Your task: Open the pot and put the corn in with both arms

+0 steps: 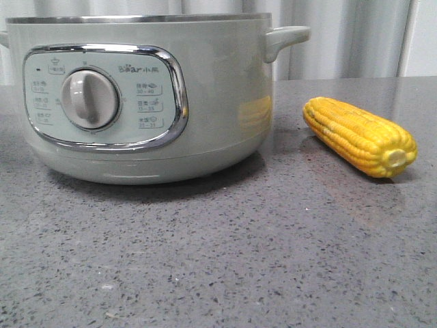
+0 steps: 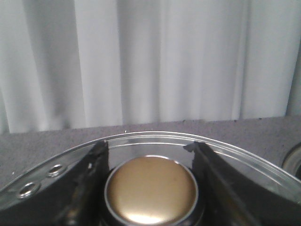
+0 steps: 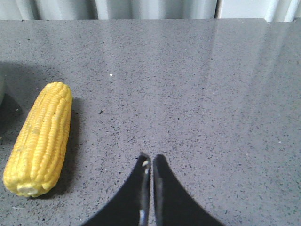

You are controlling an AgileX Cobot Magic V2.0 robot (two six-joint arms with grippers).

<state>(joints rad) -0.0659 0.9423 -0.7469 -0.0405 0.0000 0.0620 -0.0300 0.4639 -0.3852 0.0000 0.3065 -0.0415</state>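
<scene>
Next, my right gripper goes to the middle of the yellow corn (image 1: 363, 137) (image 3: 41, 140) and closes there, one finger on each long side.
The pale green pot (image 1: 136, 96) with its chrome panel and cream dial (image 1: 89, 99) fills the left of the front view; its top rim shows there. In the left wrist view my left gripper (image 2: 150, 146) has one finger on each side of the gold knob (image 2: 150, 188) of a glass lid (image 2: 141, 139) and touches it. The yellow corn (image 1: 360, 135) lies on the table to the right of the pot, stub end toward the camera. It also shows in the right wrist view (image 3: 40, 139). My right gripper (image 3: 151, 157) is shut and empty above the table, beside the corn and apart from it.
The grey speckled table (image 1: 239, 260) runs across the front. A white curtain (image 2: 155, 61) hangs behind. The pot's side handle (image 1: 287, 37) sticks out toward the corn. A dark round edge (image 2: 294, 162) shows beside the lid; I cannot tell what it is.
</scene>
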